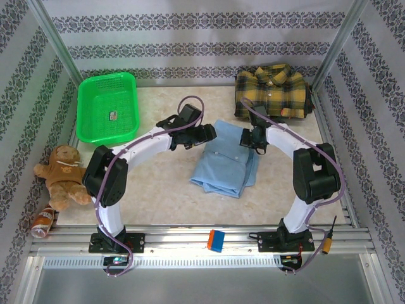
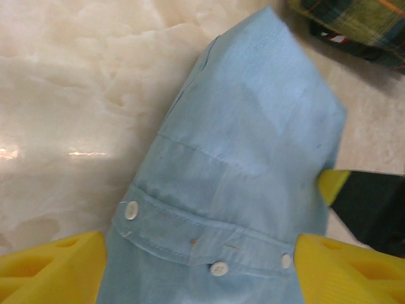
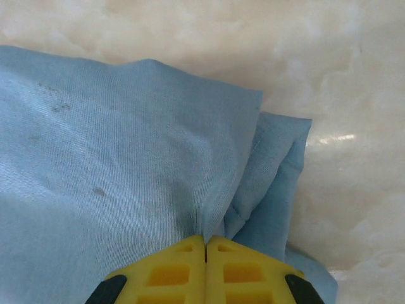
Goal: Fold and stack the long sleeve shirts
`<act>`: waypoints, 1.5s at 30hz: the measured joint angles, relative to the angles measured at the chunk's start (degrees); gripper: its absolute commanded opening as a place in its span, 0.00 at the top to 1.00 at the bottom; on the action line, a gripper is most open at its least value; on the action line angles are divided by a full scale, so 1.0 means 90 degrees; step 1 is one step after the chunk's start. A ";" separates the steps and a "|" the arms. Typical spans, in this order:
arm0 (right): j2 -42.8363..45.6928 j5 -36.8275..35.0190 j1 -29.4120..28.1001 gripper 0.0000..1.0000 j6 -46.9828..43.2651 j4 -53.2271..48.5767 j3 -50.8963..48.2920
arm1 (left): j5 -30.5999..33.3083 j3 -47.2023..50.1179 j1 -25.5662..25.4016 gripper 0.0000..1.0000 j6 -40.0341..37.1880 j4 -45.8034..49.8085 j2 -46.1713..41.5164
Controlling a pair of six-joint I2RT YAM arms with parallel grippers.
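I need to let go of the blue shirt's pinched fold with my right gripper by the outer edge of the layer sticking out (image 1: 259, 158) underneath.
The light blue shirt (image 1: 224, 161) lies partly folded in the middle of the table. My left gripper (image 1: 213, 133) is at its far left corner. In the left wrist view the left gripper (image 2: 199, 272) is open, its yellow fingers (image 2: 57, 269) wide apart either side of the buttoned placket of the blue shirt (image 2: 253, 126). My right gripper (image 1: 248, 138) is at the shirt's far right corner. Seen from the right wrist, the right gripper (image 3: 205, 239) is shut on a pinched fold of the blue shirt (image 3: 126, 164). The yellow-and-dark plaid shirt (image 1: 272, 92) lies folded at the back right.
A green mesh basket (image 1: 107, 107) stands at the back left. A teddy bear (image 1: 62, 174) and a bottle (image 1: 43, 221) lie at the left edge. A small blue-and-orange block (image 1: 216, 240) rests on the front rail. Patterned walls enclose the table.
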State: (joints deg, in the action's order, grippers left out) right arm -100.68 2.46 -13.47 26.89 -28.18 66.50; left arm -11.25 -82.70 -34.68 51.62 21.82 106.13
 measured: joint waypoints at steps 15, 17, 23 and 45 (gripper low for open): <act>0.0957 -0.0597 0.0112 1.00 0.0488 0.0284 -0.1474 | 0.0707 0.0500 -0.0882 0.42 0.0602 -0.0007 0.0209; 0.1049 -0.0685 0.0112 1.00 0.0588 0.0308 -0.1649 | 0.0809 0.0760 -0.0947 0.43 0.0641 -0.0092 0.0211; 0.1134 -0.0845 0.0112 1.00 0.0916 0.0340 -0.1984 | 0.0947 0.1489 -0.1183 0.45 0.0724 -0.0636 0.0289; 0.2404 0.1707 0.0393 0.90 0.0959 0.0044 -0.0682 | 0.0787 0.0826 -0.1236 0.34 0.0090 -0.0646 -0.0950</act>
State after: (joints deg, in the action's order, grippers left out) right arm -79.05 17.82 -9.93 35.53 -27.79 60.36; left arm -4.16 -75.26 -45.80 52.42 16.01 97.58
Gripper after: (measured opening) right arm 0.139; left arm 0.688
